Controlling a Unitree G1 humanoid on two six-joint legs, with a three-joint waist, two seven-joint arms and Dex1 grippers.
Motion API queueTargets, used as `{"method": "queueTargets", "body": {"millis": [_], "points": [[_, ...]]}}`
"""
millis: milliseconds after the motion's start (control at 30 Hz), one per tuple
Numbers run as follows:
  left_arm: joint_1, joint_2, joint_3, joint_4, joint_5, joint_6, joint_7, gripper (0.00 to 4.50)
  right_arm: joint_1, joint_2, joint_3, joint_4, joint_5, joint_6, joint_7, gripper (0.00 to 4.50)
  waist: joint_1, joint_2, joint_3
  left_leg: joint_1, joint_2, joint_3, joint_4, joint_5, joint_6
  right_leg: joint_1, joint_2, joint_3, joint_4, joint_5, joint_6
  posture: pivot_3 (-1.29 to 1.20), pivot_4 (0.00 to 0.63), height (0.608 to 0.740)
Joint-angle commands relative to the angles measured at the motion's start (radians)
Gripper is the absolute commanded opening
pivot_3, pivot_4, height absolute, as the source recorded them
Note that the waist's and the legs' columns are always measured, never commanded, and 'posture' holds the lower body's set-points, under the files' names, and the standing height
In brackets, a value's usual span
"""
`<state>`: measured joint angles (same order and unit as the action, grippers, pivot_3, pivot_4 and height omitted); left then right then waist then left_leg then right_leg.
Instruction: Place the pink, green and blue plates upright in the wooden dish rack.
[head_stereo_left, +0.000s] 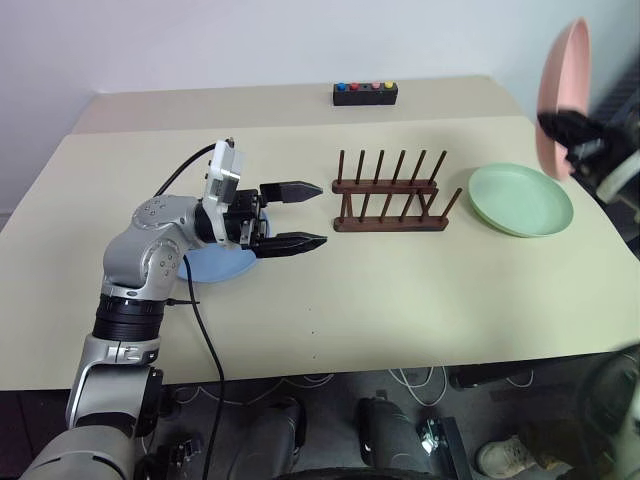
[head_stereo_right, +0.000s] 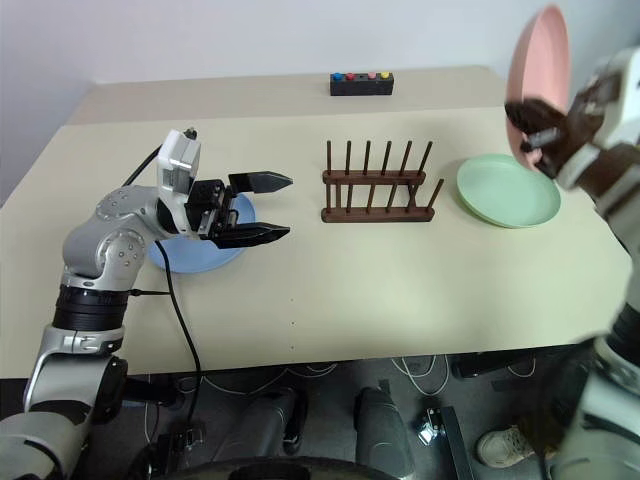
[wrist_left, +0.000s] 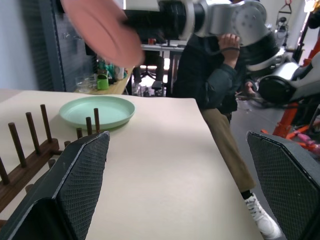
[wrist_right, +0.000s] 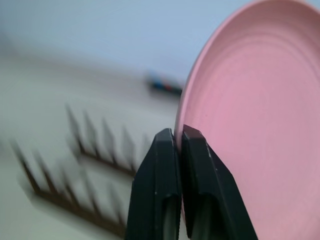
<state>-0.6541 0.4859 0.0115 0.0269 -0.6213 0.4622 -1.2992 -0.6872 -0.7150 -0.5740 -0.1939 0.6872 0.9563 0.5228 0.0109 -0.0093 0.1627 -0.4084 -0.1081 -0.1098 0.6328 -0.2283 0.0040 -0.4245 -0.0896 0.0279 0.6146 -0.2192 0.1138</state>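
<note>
I will set the pink plate upright in the rack's end slot (head_stereo_left: 438, 207) nearest the green plate with my right gripper.
My right gripper (head_stereo_right: 535, 125) is shut on the rim of the pink plate (head_stereo_right: 538, 75), which it holds on edge in the air above the table's right end. The green plate (head_stereo_left: 520, 199) lies flat on the table just right of the wooden dish rack (head_stereo_left: 390, 195), which stands bare of plates. Left of the rack my left gripper (head_stereo_left: 300, 215) hovers open, fingers pointing at the rack, with nothing between them. Under it lies the blue plate (head_stereo_right: 195, 255), partly hidden by the hand. The right wrist view has the pink plate (wrist_right: 260, 125) pinched between the fingertips (wrist_right: 165, 150).
A black box with coloured buttons (head_stereo_left: 365, 93) sits near the table's far edge behind the rack. A black cable (head_stereo_left: 205, 340) runs from my left arm over the front edge. A person (wrist_left: 220, 85) sits beyond the table's right end.
</note>
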Motion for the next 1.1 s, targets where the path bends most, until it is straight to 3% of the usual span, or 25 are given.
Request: {"method": "queueTargets", "body": {"millis": [33,267,467,1100], "points": [[-0.008,-0.008,0.014,-0.015,0.010,-0.046,0.027,4.50,-0.116,0.065,-0.090,0.122,0.144,-0.025,-0.014,0.03,0.003,0.000,0.000,0.000,0.000,-0.001,0.000,0.000,0.000,0.000,0.000,-0.001,0.000,0.000,0.000,0.00,0.150,0.740],[0.004,-0.010,0.023,-0.035,0.001,-0.052,0.067,4.50,-0.212,0.131,-0.132,0.344,0.291,-0.057,0.010,0.03,-0.001,0.001,0.000,0.000,-0.001,-0.001,-0.001,0.000,0.000,-0.001,0.000,-0.001,0.001,0.001,-0.001,0.00,0.150,0.740],[0.052,0.014,0.037,-0.091,-0.018,-0.033,0.094,4.50,-0.171,0.102,-0.041,0.449,0.376,0.044,0.251,0.03,-0.023,0.001,0.000,0.000,0.000,0.000,-0.002,0.000,0.000,-0.002,0.001,0.000,0.002,0.001,-0.001,0.00,0.150,0.740],[0.070,0.020,0.030,-0.127,-0.028,-0.009,0.113,4.50,-0.185,-0.012,0.081,0.671,0.235,-0.028,0.429,0.03,-0.023,0.002,0.000,0.000,-0.001,0.000,-0.001,0.000,0.000,-0.002,0.001,0.000,0.003,0.001,-0.001,0.00,0.150,0.740]]}}
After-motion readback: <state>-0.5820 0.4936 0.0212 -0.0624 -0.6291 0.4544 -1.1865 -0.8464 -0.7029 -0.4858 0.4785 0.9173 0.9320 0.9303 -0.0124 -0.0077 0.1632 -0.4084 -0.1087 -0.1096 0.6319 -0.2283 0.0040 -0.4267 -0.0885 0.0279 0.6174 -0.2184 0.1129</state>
